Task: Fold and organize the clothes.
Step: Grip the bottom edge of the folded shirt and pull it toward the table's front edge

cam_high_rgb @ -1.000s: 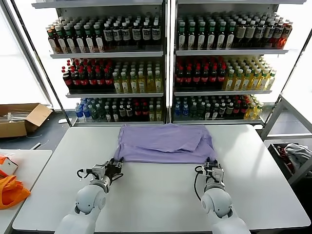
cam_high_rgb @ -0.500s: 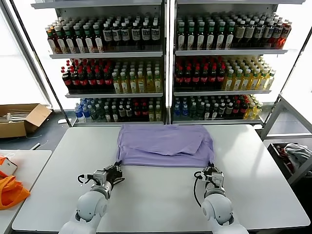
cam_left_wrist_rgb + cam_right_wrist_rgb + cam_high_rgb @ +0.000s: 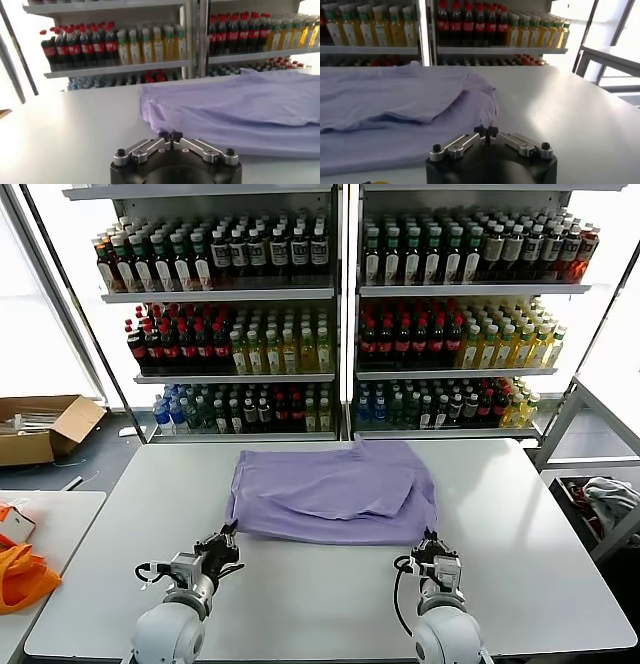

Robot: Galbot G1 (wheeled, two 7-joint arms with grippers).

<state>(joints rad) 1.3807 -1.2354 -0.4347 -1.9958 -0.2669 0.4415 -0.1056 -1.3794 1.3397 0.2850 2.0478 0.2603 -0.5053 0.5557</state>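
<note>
I should release the lavender T-shirt's corner with my right gripper on the bare part of the white table (image 3: 453,594) toward the table's near edge.
A lavender T-shirt (image 3: 335,492) lies spread in folded layers across the far half of the white table (image 3: 520,584). My left gripper (image 3: 225,539) is shut on the shirt's near left corner, and the cloth runs right into its closed fingertips in the left wrist view, gripper (image 3: 170,136), shirt (image 3: 240,107). At the near right corner my right gripper (image 3: 432,542) is shut on the hem too. The right wrist view shows a pinch of fabric (image 3: 395,100) drawn down between its tips, gripper (image 3: 485,131). No lettering shows on the shirt.
Drink shelves (image 3: 340,314) stand right behind the table. A cardboard box (image 3: 40,429) sits on the floor at the left. An orange bag (image 3: 25,574) lies on a side table. A grey-white bundle (image 3: 605,499) rests in a metal frame at the right.
Both grippers closed on the shirt's near corners and drew back toward me. The near hem slid across the table with them.
</note>
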